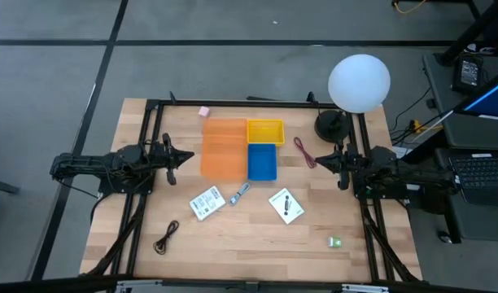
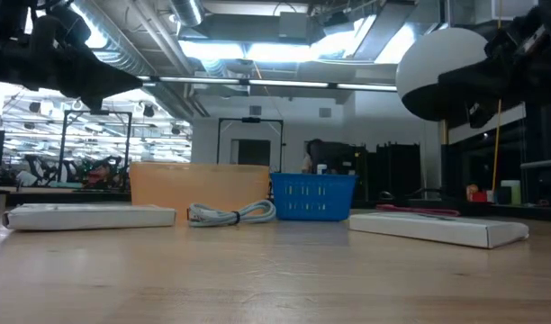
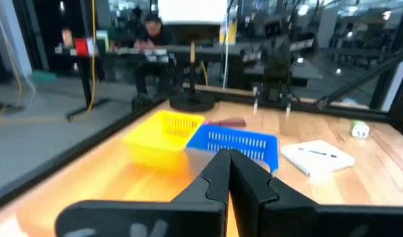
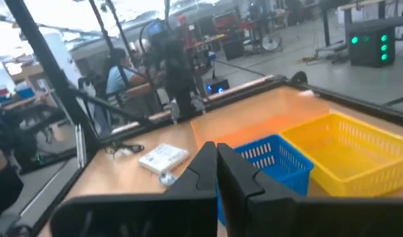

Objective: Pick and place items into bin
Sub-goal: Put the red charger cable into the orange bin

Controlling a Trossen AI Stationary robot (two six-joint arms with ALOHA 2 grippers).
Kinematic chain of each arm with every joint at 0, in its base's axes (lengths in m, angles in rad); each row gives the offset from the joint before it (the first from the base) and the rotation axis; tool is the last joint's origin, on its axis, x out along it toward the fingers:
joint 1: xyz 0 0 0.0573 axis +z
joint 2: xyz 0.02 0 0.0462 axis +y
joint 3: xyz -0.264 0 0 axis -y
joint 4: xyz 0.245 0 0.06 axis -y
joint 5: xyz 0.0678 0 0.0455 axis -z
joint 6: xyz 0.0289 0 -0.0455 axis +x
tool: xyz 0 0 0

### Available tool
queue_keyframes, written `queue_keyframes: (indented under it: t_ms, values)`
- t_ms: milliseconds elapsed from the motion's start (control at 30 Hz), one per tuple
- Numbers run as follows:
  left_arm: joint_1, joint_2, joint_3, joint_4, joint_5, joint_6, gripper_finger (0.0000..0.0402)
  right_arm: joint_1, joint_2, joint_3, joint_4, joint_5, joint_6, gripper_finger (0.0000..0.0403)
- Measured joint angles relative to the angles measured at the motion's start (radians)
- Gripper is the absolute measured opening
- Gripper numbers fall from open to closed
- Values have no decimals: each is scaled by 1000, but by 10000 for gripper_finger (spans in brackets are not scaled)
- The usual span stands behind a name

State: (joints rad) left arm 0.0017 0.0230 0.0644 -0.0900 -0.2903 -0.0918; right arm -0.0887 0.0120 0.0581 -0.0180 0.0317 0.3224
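Observation:
My right gripper is going to close on the middle of the red cable (image 1: 304, 152), between its far end by the yellow bin and its near end.
Three bins stand together at the table's middle: orange (image 1: 224, 148), yellow (image 1: 265, 131) and blue (image 1: 262, 161). Loose items lie flat on the wood. The red cable (image 1: 304, 152) is right of the bins. Two flat white boxes (image 1: 207, 203) (image 1: 286, 205) lie nearer, with the grey-white cable (image 1: 240, 193) between them. The black cable (image 1: 166, 238) lies near the front left, the green piece (image 1: 335, 242) at the front right, and the pink piece (image 1: 204, 111) at the far edge. My left gripper (image 1: 184, 157) hovers left of the orange bin, shut (image 3: 229, 155). My right gripper (image 1: 322, 160) hovers beside the red cable, shut (image 4: 216, 148).
A white globe lamp (image 1: 359, 82) on a black base (image 1: 330, 124) stands at the far right corner. A black frame (image 1: 233, 102) runs along the table's far edge and sides. Bare wood lies open along the near edge. People sit at desks beyond the table (image 3: 149, 33).

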Motion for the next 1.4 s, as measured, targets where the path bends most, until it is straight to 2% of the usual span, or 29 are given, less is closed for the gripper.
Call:
queue_keyframes:
  t_ms: [300, 500, 633, 767, 900, 1000, 1167, 1400]
  values:
    - [0, 87, 66, -34, -45, -26, 4, 0, 164, 155, -72, 87, 10, 0]
    - [0, 163, 140, -76, -119, -41, 4, 0, 319, 232, -128, 208, 1, 0]
    - [0, 226, 200, -127, -160, -152, 4, 0, 409, 279, -172, 310, 78, 0]
    - [0, 299, 264, -211, -179, -183, 4, 0, 492, 336, -212, 316, 89, 0]
    - [0, 373, 312, -223, -187, -140, 4, 0, 553, 384, -228, 316, 88, 0]
    - [0, 417, 341, -228, -179, -104, 4, 0, 589, 430, -334, 316, 117, 0]
    - [0, 465, 354, -229, -86, -60, 4, 0, 675, 525, -562, 316, 147, 0]
    - [0, 489, 354, -232, -93, -30, 4, 0, 824, 620, -641, 315, 151, 0]
